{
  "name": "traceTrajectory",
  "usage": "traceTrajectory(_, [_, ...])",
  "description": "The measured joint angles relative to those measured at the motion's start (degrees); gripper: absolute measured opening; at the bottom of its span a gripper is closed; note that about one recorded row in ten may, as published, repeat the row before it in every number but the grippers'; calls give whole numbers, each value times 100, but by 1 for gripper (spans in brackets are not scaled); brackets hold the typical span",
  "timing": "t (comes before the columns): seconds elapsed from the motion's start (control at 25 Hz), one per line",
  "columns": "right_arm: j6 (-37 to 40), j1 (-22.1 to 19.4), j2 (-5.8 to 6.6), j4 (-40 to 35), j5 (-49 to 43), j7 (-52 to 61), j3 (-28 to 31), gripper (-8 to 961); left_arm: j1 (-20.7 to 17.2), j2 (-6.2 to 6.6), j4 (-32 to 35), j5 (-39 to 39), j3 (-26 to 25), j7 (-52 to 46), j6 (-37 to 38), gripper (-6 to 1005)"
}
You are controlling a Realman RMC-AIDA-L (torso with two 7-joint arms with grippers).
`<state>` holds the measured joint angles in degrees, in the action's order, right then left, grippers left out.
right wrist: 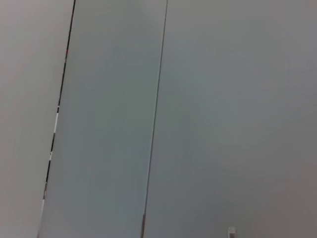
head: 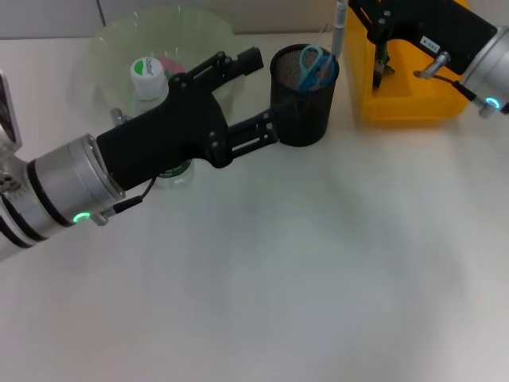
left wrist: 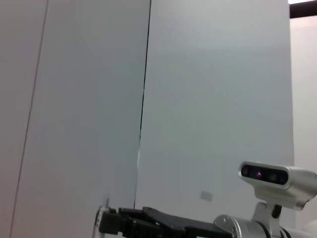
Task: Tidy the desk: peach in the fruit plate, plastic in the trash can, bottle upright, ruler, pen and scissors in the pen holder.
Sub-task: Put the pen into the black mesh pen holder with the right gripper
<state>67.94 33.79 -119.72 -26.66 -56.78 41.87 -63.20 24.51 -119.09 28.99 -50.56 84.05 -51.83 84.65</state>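
The robot's right gripper should release the grey pen in the pen holder (head: 283, 64), between the blue scissors and the rim on the side of the fruit plate.
The black mesh pen holder (head: 302, 103) stands at the back centre with blue scissors (head: 316, 68) inside. My left gripper (head: 266, 91) is open and empty, its fingertips just left of the holder. Behind that arm, a bottle (head: 147, 79) with a white cap stands upright. A pink peach (head: 172, 64) lies in the translucent green fruit plate (head: 195, 28). My right gripper (head: 354, 12) is shut on a grey pen (head: 339, 28), which it holds upright over the holder's right rim; it also shows in the left wrist view as the right gripper (left wrist: 106, 220). Ruler and plastic are out of view.
A yellow trash can (head: 406, 103) sits to the right of the pen holder, under the right arm. The robot's right wrist camera (left wrist: 265, 173) shows in the left wrist view. The right wrist view shows only a wall and the pen's tip (right wrist: 231, 231).
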Motion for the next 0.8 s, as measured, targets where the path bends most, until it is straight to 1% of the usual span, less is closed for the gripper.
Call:
traceTrajectory(0.24, [-26,275,19,365,97,-127,-43,204,193,-8,-40,18,5,5,-182,783])
traceTrajectory(0.32, [-35,313,17,425,98,-135,-41,205,193,-8,-40,18,5,5,-182,783])
traceTrajectory(0.44, [-140,425,1,592,146,-137,-41,205,320,-9,-96,21,2,6,-278,783])
traceTrajectory(0.56, [-431,604,-2,839,322,-139,-96,206,351,-9,-104,21,-14,7,-298,783])
traceTrajectory(0.8, [-513,714,0,1047,329,-160,-109,208,366,-9,-105,21,-26,7,-333,783])
